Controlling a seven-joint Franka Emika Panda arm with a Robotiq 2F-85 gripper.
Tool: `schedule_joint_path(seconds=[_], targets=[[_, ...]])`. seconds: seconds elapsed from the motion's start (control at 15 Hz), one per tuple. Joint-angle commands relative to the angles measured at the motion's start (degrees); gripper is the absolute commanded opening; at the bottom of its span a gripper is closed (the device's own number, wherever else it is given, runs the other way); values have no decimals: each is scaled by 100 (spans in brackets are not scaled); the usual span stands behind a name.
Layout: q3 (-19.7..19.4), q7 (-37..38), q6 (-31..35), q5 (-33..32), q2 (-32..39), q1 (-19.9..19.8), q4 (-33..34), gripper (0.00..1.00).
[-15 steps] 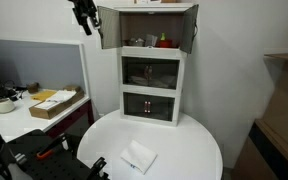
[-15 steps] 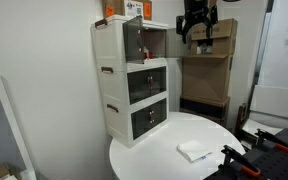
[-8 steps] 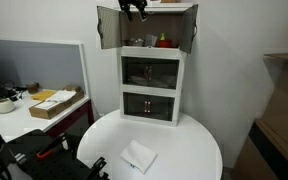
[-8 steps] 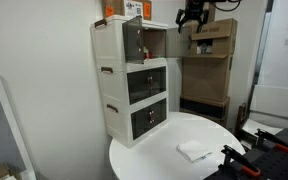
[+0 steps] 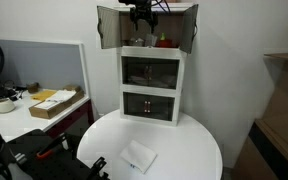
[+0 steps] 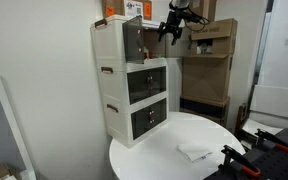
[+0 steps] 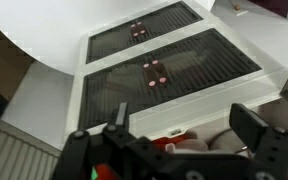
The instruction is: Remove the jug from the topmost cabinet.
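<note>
Next, my gripper moves around the jug's handle (image 5: 150,40) (image 7: 191,145), beside the red item in the top cabinet, and closes there.
The topmost cabinet (image 5: 154,47) is the white box atop a three-tier unit, with both grey-brown doors swung open; it also shows in an exterior view (image 6: 114,35). The small pale jug (image 5: 140,42) stands inside it, beside a small red item (image 5: 164,42). My gripper (image 5: 141,16) hangs open just above and in front of the opening, also seen in an exterior view (image 6: 174,22). In the wrist view the open gripper (image 7: 184,135) looks down at the jug (image 7: 188,146) and red item (image 7: 162,144) between its fingers, not touching them.
Two dark glass-fronted compartments (image 7: 159,70) sit below. The unit stands on a round white table (image 5: 189,150) with a white cloth (image 5: 137,157). Cardboard boxes (image 6: 212,60) stand behind. A desk with a box (image 5: 56,103) is at the side.
The gripper has moved from beside the open door across to the front of the topmost compartment, now over the jug. The objects inside have not moved.
</note>
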Motion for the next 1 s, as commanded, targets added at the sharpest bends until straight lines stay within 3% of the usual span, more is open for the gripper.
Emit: schedule_joint_path(seconds=[0.0,0.67,0.93], targets=[[16,-302,-176,67,200,-8,251,100],[21,-363,-201,77,296,-20,327,100],[116,-511,484,328,389,18,224,100]])
